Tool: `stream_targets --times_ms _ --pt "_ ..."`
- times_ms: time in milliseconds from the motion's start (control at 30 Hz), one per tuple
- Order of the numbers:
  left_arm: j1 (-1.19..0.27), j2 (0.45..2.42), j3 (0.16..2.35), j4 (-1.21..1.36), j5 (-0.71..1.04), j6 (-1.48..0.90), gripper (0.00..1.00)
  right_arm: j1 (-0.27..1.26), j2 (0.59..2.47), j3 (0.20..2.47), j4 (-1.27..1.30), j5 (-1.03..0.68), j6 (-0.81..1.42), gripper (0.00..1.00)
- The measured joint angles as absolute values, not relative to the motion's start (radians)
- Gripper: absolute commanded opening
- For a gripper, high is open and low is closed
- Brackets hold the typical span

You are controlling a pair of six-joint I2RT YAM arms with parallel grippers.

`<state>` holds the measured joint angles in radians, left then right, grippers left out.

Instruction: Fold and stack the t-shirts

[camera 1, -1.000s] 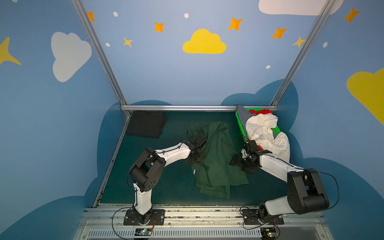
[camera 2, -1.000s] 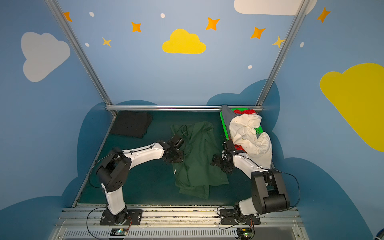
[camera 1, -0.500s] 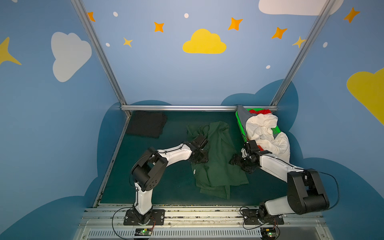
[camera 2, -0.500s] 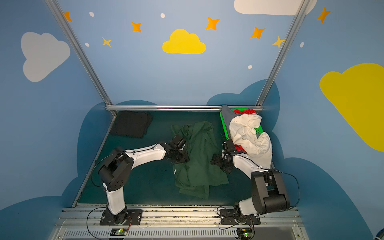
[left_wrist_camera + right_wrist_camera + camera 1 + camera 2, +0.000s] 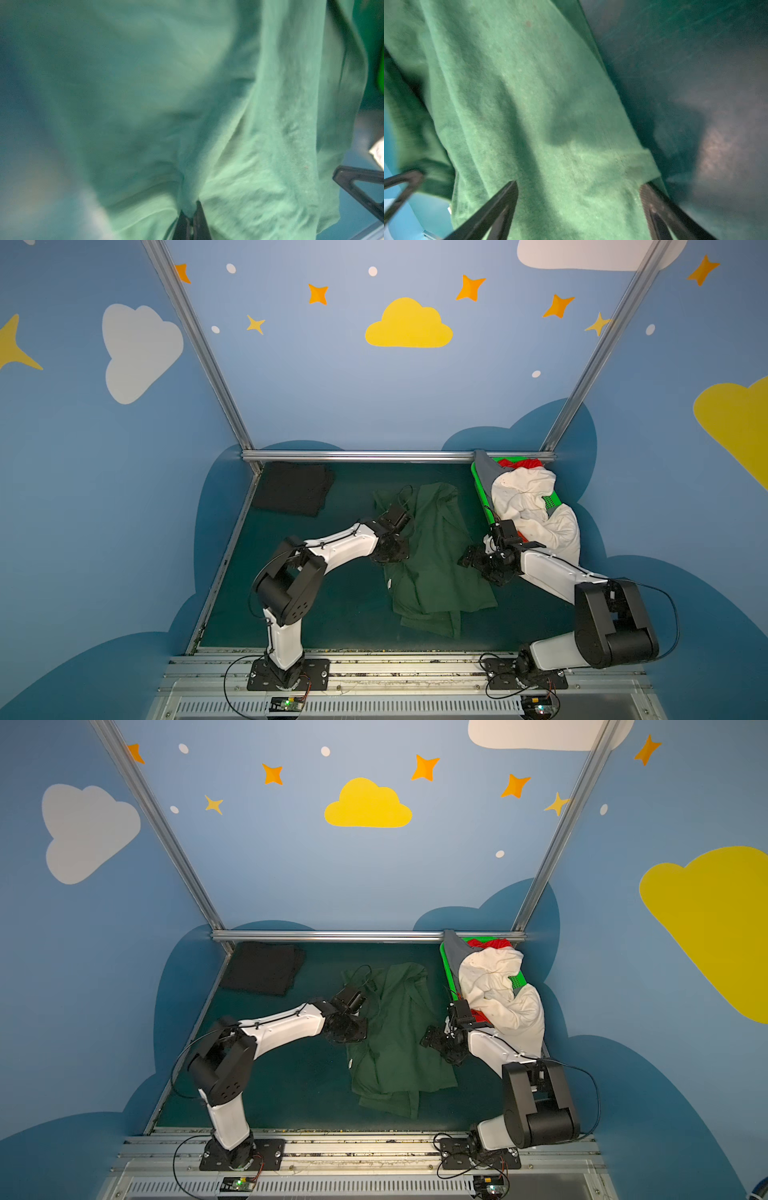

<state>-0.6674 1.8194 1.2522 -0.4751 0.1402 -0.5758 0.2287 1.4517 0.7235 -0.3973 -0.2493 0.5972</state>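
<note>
The green t-shirt's pinched fold, now at the crumpled shirt's edge, will be let go by my left gripper on the bare table (image 5: 339, 519) next to the near corner of the folded black t-shirt.
A dark green t-shirt (image 5: 432, 564) (image 5: 395, 1040) lies crumpled lengthwise in the middle of the table. My left gripper (image 5: 409, 547) (image 5: 192, 212) is at its left edge, shut on a pinched fold of the green cloth (image 5: 249, 124). At the shirt's right edge my right gripper (image 5: 463, 562) (image 5: 578, 185) is open, its fingers spread over the green cloth (image 5: 529, 104) near a hem. A folded black t-shirt (image 5: 293, 489) (image 5: 262, 969) lies flat at the back left. Cream-white (image 5: 528, 502), red (image 5: 519, 464) and grey (image 5: 484, 466) t-shirts are heaped at the back right.
A bright green mesh basket (image 5: 480, 489) (image 5: 446, 965) holds the heap at the back right, right behind my right wrist. A metal rail (image 5: 374, 456) runs along the table's back edge. Blue walls enclose both sides.
My left gripper has stayed at the green shirt's left edge. The right arm has stayed where it was.
</note>
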Motion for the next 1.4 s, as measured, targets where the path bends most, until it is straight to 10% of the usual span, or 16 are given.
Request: stream_targets --times_ms 833,867,933,1067,1400 --pt "-0.192 1.850 1.460 -0.523 0.007 -0.500 0.04 0.228 1.460 0.723 -0.369 -0.256 0.602 0.94" --pt "-0.194 1.866 1.494 -0.528 -0.019 -0.500 0.09 0.228 1.461 0.723 -0.369 -0.256 0.602 0.94" --pt "-0.192 1.880 1.537 -0.543 -0.074 -0.500 0.62 0.228 1.461 0.724 -0.369 -0.256 0.602 0.94" --pt "-0.194 1.806 1.477 -0.515 -0.150 -0.517 0.99 0.228 1.465 0.728 -0.370 -0.256 0.602 0.94" --pt "-0.453 1.207 0.922 -0.437 -0.186 -0.563 0.93 0.229 1.474 0.751 -0.410 -0.236 0.576 0.94"
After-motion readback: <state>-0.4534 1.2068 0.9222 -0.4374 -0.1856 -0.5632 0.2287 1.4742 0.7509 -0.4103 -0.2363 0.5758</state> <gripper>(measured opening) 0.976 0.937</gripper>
